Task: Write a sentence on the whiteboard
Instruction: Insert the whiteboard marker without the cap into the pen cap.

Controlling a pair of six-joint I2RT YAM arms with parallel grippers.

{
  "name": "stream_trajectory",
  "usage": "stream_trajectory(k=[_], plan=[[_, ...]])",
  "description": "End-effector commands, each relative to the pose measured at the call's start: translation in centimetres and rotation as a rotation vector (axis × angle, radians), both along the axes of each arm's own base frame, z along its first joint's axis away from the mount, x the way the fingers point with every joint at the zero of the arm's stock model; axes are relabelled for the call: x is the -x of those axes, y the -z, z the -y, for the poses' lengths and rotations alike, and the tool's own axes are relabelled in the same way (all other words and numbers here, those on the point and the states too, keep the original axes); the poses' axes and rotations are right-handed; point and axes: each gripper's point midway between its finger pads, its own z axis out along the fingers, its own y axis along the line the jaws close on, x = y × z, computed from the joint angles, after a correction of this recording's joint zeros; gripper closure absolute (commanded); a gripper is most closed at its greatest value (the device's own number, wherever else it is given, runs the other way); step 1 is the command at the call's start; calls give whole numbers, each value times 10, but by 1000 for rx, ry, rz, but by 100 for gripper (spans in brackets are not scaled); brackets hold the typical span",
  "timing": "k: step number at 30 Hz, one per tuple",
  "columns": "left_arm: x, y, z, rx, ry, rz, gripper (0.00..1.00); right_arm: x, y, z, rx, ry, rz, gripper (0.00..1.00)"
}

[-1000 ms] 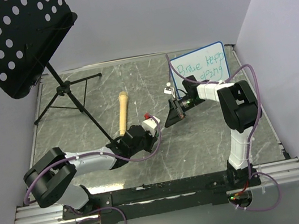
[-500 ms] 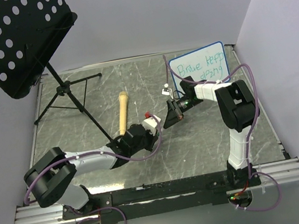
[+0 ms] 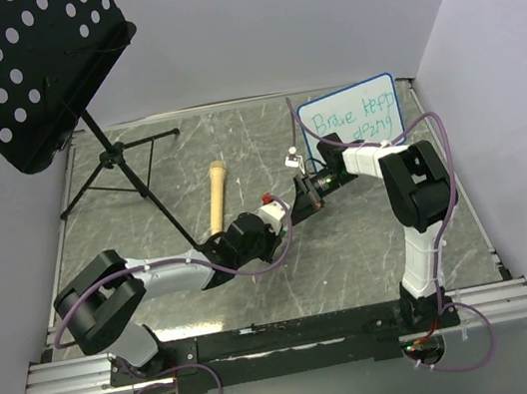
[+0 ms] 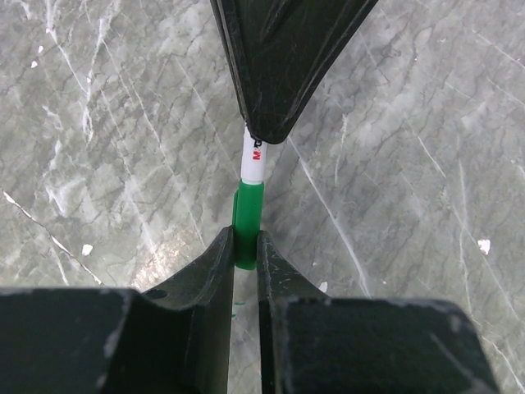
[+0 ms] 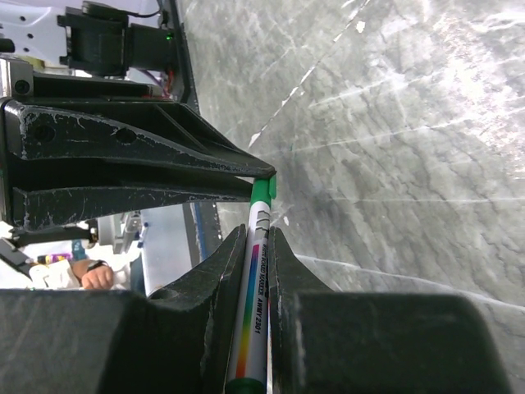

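Note:
Next, I let go of the white marker with my right gripper on the bare table (image 3: 293,226) (image 5: 373,275) just below the meeting fingers of the grippers.
The whiteboard (image 3: 352,119), white with a blue rim, leans at the back right, and the sentence (image 3: 359,116) runs across it in two lines of green letters. In the middle of the table both grippers meet tip to tip. My right gripper (image 5: 257,234) is shut on the white marker (image 5: 255,304) with its rainbow stripe. My left gripper (image 4: 244,238) is shut on the green cap (image 4: 248,209), which sits on the marker's (image 4: 253,154) end. From above, the left gripper (image 3: 284,212) and the right gripper (image 3: 306,197) almost touch and hide the marker.
A black perforated music stand (image 3: 14,67) on tripod legs (image 3: 118,176) fills the back left. A wooden cylinder (image 3: 215,200) lies left of the grippers. A small white part of my right arm is near the whiteboard. Purple cables loop from both arms.
My left arm has reached right and forward, bringing its fingers with the green cap up against the right gripper's tip. The right gripper has hardly moved.

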Motion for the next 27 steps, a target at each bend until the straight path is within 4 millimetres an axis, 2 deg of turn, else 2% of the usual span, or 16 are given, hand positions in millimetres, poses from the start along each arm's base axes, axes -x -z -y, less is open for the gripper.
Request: stream_trajectory(k=[1,13,27], plan=[[-26,-86,47,258,16,163,95,9,-20,-15,-83,-52,5,100],[-35,-110,47,313,0,212,96,9,-14,-16,-68,-48,-3,100],[-41,-126,62,379,39,213,96,8,-14,-17,-75,-47,-8,100]])
